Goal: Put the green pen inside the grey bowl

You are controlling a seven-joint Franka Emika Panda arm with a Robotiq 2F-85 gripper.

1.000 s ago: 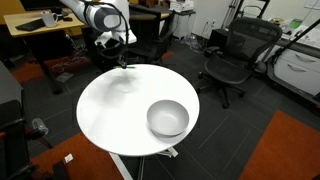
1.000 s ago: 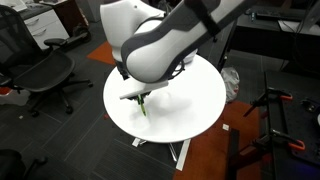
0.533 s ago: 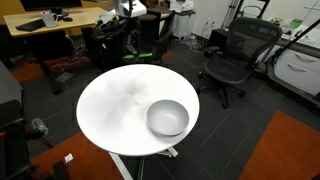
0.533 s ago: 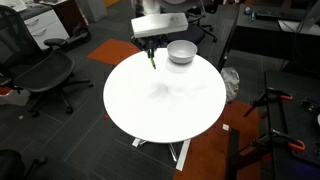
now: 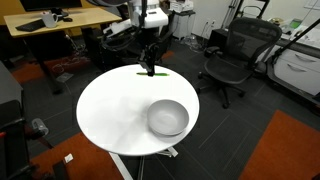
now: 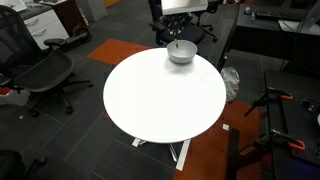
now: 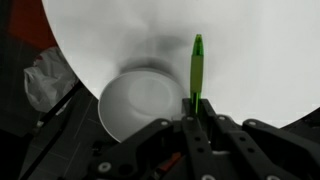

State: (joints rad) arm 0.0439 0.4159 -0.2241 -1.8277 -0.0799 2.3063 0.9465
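Note:
I need to let go of the green pen, now held above the white table, with my gripper so it lies flat on the middle of the grey bowl's bottom (image 5: 168, 122) (image 7: 139, 102).
My gripper (image 7: 197, 118) is shut on the green pen (image 7: 196, 68), which sticks out from between the fingers. In the wrist view the pen lies just right of the grey bowl (image 7: 140, 102), over the white table. In an exterior view the gripper (image 5: 150, 62) hangs above the table's far edge with the pen (image 5: 151, 73) at its tip, and the bowl (image 5: 168, 117) stands nearer the front right. In an exterior view the gripper (image 6: 178, 35) and pen (image 6: 177, 43) hang just over the bowl (image 6: 182, 53). The bowl is empty.
The round white table (image 5: 110, 110) stands on a pedestal. Black office chairs (image 5: 232, 58) stand behind it, and another chair (image 6: 45, 75) shows at the side. A wooden desk (image 5: 60, 20) is at the back. A tripod (image 6: 270, 110) stands beside the table.
The arm has swung across the table with the green pen in its grip, from the table's edge away from the bowl to a spot by the bowl.

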